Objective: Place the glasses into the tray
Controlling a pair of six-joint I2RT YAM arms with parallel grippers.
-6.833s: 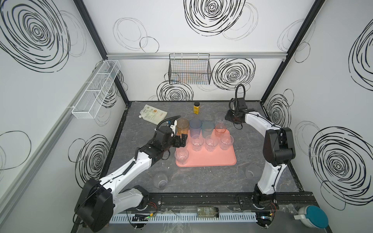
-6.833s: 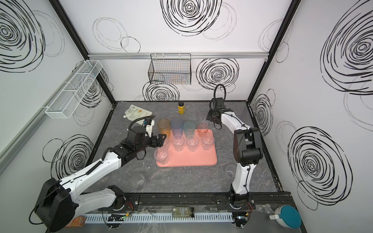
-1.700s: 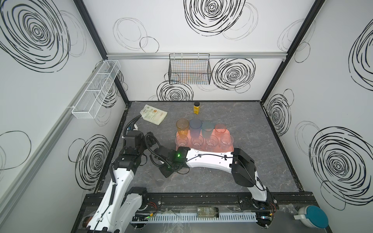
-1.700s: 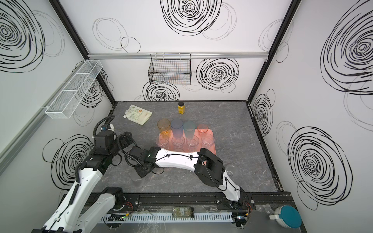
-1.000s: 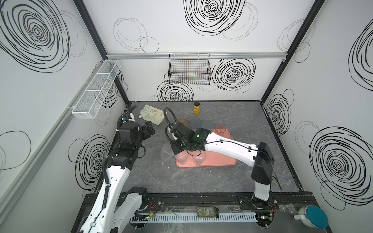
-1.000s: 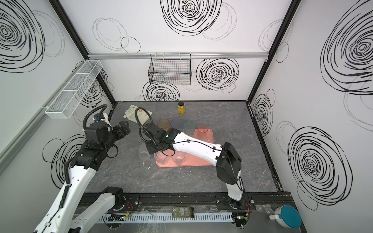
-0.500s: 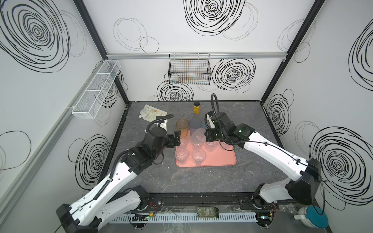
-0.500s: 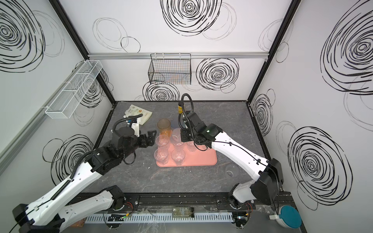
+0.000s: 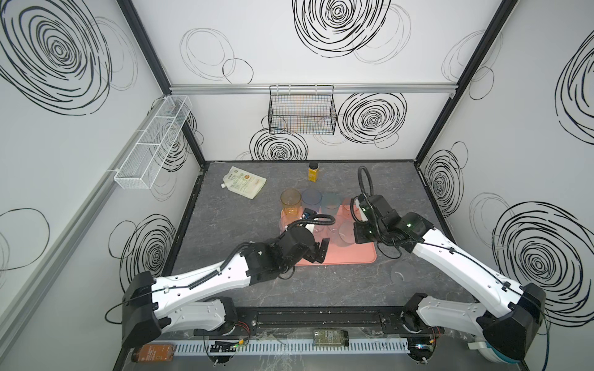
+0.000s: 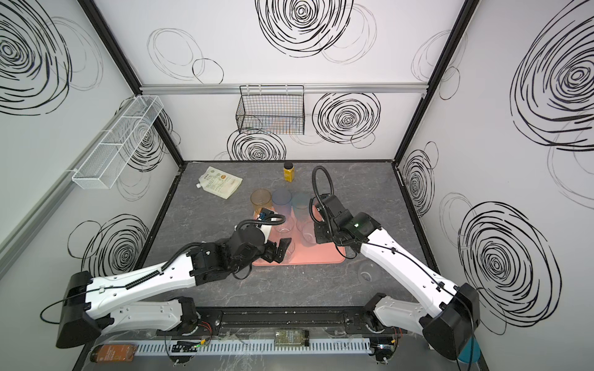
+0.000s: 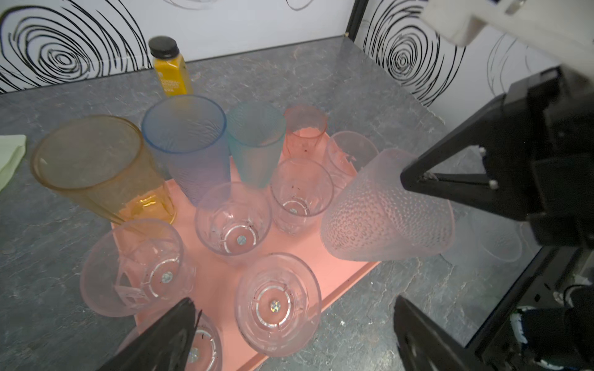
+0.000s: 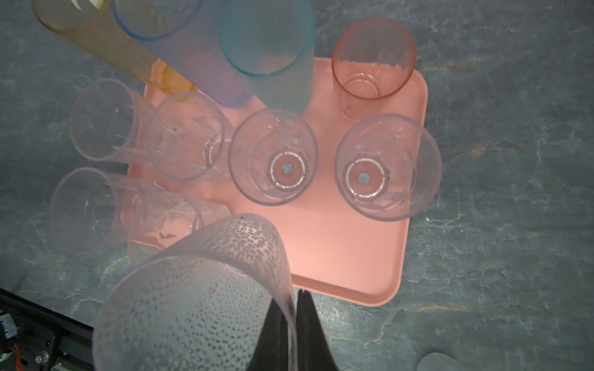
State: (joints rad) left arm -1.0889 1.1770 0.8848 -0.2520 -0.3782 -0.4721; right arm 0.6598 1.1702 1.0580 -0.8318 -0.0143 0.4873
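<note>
Next, my right gripper sets the dimpled clear glass, now tilted above the tray, down near the salmon-pink tray's front edge [image 9: 336, 251] [image 12: 274, 252], beside another clear glass.
The salmon-pink tray [image 9: 353, 257] holds the glasses: orange [image 9: 291, 200], blue [image 9: 311, 199] and teal [image 9: 331, 200] tall ones and a short pink one at the back, several clear ones in front. My right gripper [image 12: 294, 294] is shut on the rim of a dimpled clear glass [image 12: 199, 289], tilted above the tray's right front part [image 12: 337, 241]. My left gripper [image 11: 294, 300] stands open over the tray's front left, above a clear glass [image 11: 276, 305], holding nothing. One more clear glass [image 9: 400, 273] stands on the table right of the tray.
A yellow bottle [image 9: 313, 172] and a white pouch [image 9: 244, 183] lie behind the tray. A black wire basket [image 9: 302, 112] hangs on the back wall, a white one [image 9: 154, 141] on the left wall. The grey table [image 9: 231, 225] is bare left of the tray.
My right gripper has swung from the tray's back to its right front, carrying the dimpled glass. My left gripper has moved from the tray's left edge to over its front left, still open.
</note>
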